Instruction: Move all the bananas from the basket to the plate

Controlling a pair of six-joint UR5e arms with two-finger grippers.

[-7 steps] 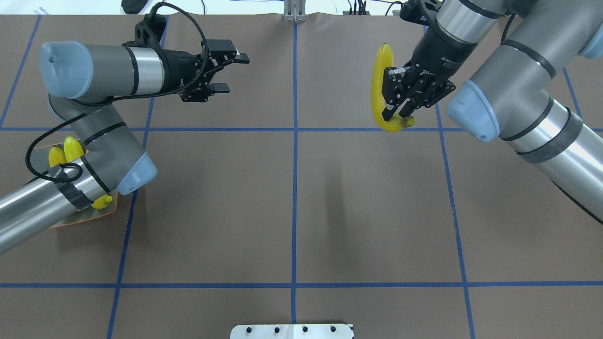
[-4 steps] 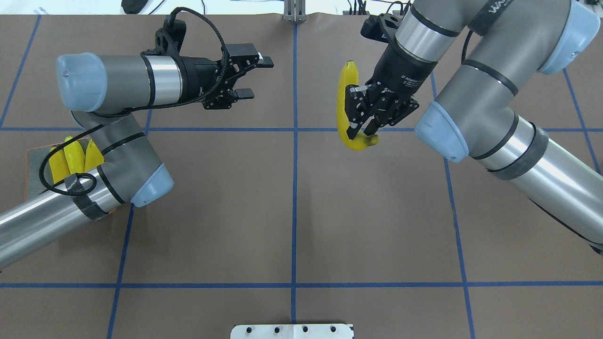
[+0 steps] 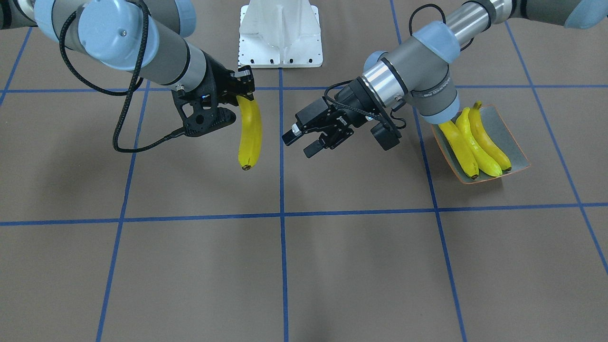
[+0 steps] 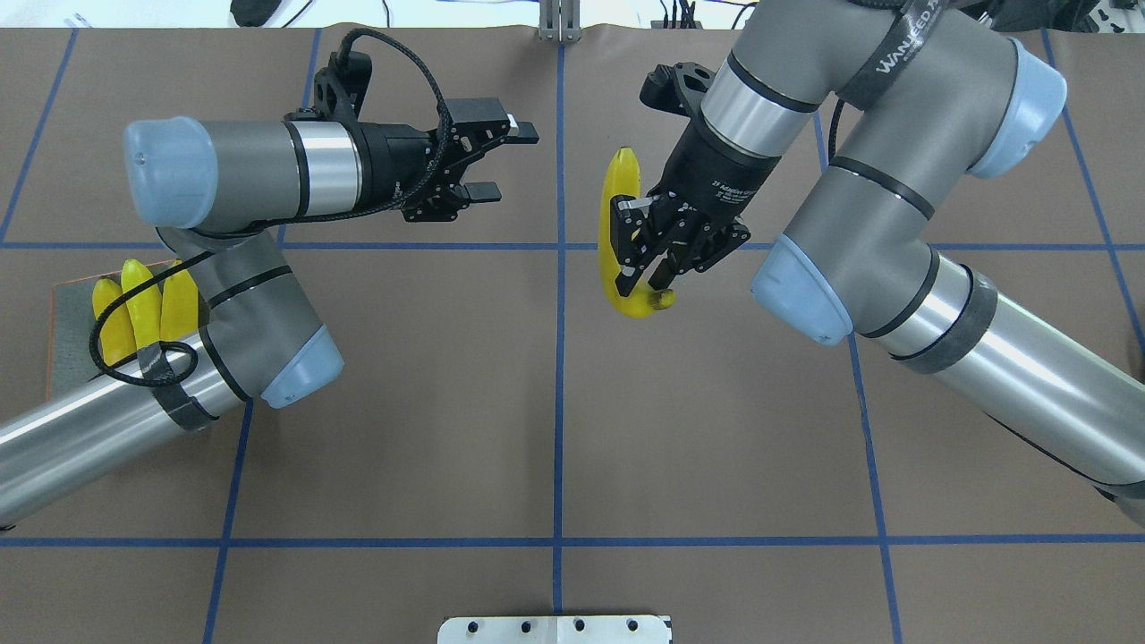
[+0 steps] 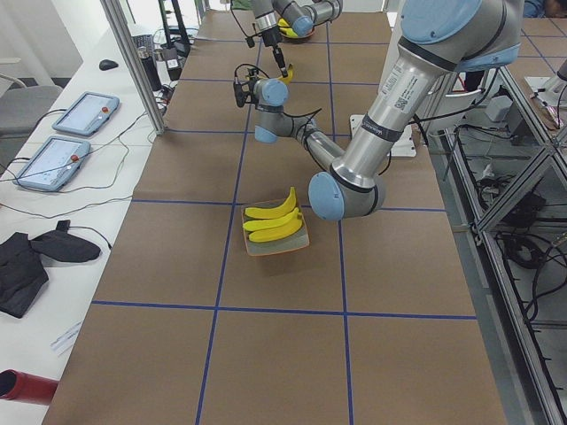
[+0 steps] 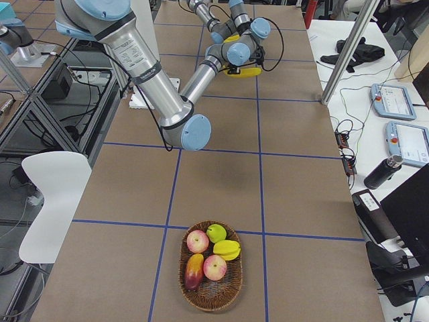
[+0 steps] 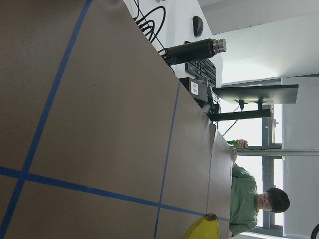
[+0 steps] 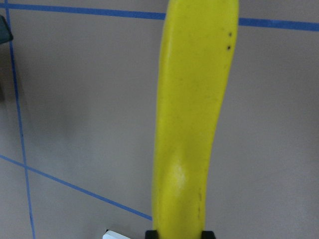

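The middle of the hanging banana (image 3: 251, 128), between my right gripper and the banana's loose end, should be gripped next by my left gripper.
One banana (image 4: 617, 219) hangs above the table's middle, with my right gripper (image 4: 640, 273) shut on its lower end; it also shows as the banana (image 3: 250, 135) in the front view and fills the right wrist view as the banana (image 8: 192, 124). My left gripper (image 4: 510, 163) stands open and empty a short way to its left, fingers pointing at it. Three bananas (image 3: 475, 142) lie side by side on the grey-green plate (image 3: 510, 135); my left arm partly covers the plate (image 4: 64, 331) from overhead. The basket (image 6: 211, 303) holds other fruit, no bananas showing.
A white mounting plate (image 4: 555, 629) sits at the near table edge. Apples and other fruit fill the basket at the table's right end. A person (image 7: 254, 201) sits beyond the table's right end. A side table with tablets (image 5: 84, 115) runs along that edge.
My right arm has carried the banana leftward toward the table's middle. My left gripper, still open, has moved rightward toward it.
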